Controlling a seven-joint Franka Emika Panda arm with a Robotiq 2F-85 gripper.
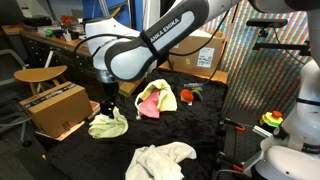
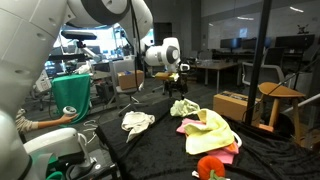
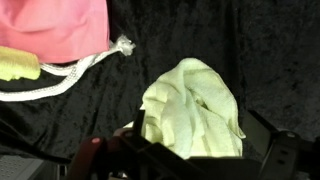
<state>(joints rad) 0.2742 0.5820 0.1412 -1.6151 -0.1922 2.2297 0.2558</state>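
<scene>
My gripper is to move down next to the raised middle fold (image 1: pixel 105 117) (image 3: pixel 192 136) of the pale yellow-green cloth beside the cardboard box and close there.
A crumpled pale yellow-green cloth (image 1: pixel 108 126) lies on the black velvet table top (image 1: pixel 215 125), near its edge. It also shows in an exterior view (image 2: pixel 183 107) and in the wrist view (image 3: pixel 195 108). My gripper (image 1: pixel 106 108) hangs just above it, also seen in an exterior view (image 2: pixel 178 88). In the wrist view the gripper (image 3: pixel 200 138) is open, with a finger on each side of the cloth. The cloth still rests on the table.
A pink and yellow cloth pile (image 1: pixel 155 100) (image 2: pixel 212 135) lies nearby, its pink edge (image 3: pixel 60 30) and white cord (image 3: pixel 70 75) in the wrist view. There is a white cloth (image 1: pixel 160 160) (image 2: pixel 137 121), a red object (image 1: pixel 188 94), and a cardboard box (image 1: pixel 55 108) beside the table.
</scene>
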